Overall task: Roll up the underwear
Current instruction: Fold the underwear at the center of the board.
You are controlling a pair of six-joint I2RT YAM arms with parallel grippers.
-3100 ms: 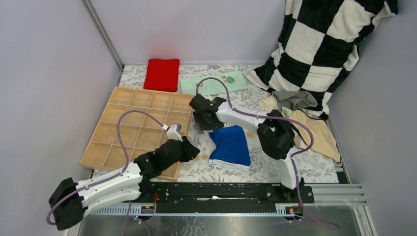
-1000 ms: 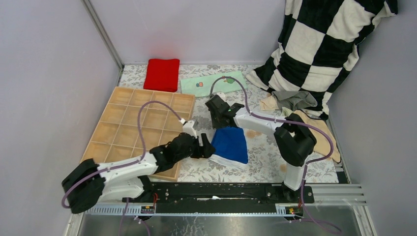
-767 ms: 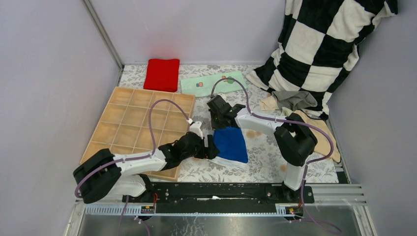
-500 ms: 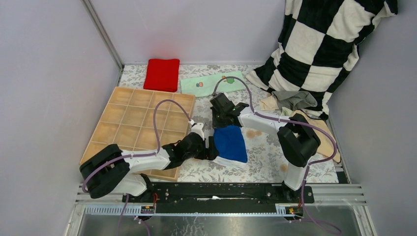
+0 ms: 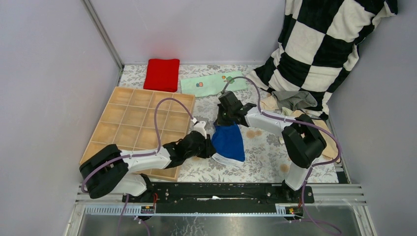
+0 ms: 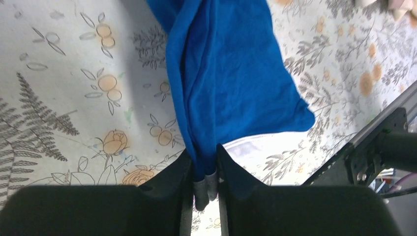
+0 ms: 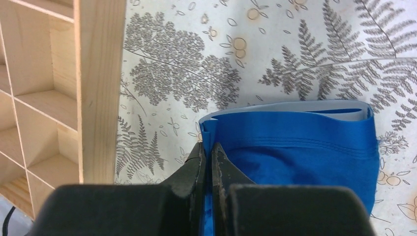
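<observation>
My right gripper will release the pinched hem, now at the underwear's far corner, on top of the blue underwear's opposite far corner (image 5: 238, 127) (image 7: 347, 116).
Blue underwear (image 5: 230, 140) with a white waistband lies on the flower-patterned table, bunched narrow and partly lifted. My left gripper (image 5: 210, 147) is shut on its left edge. In the left wrist view the folded blue fabric (image 6: 221, 73) is pinched between the jaws of that gripper (image 6: 204, 167). My right gripper (image 5: 222, 120) is shut on the far corner. In the right wrist view that gripper (image 7: 206, 152) clamps the hem of the blue cloth (image 7: 295, 142). More underwear, grey and beige (image 5: 294, 100), lies in a heap at the right.
A wooden compartment tray (image 5: 137, 128) lies left of the blue underwear, and its edge (image 7: 98, 88) shows in the right wrist view. A red folded cloth (image 5: 162, 73) and a mint printed cloth (image 5: 212, 83) lie at the back. A checkered cloth (image 5: 324, 44) hangs at the back right.
My left gripper reached the blue underwear's left edge and closed on it. My right gripper moved right with the far corner, and the cloth bunched narrower.
</observation>
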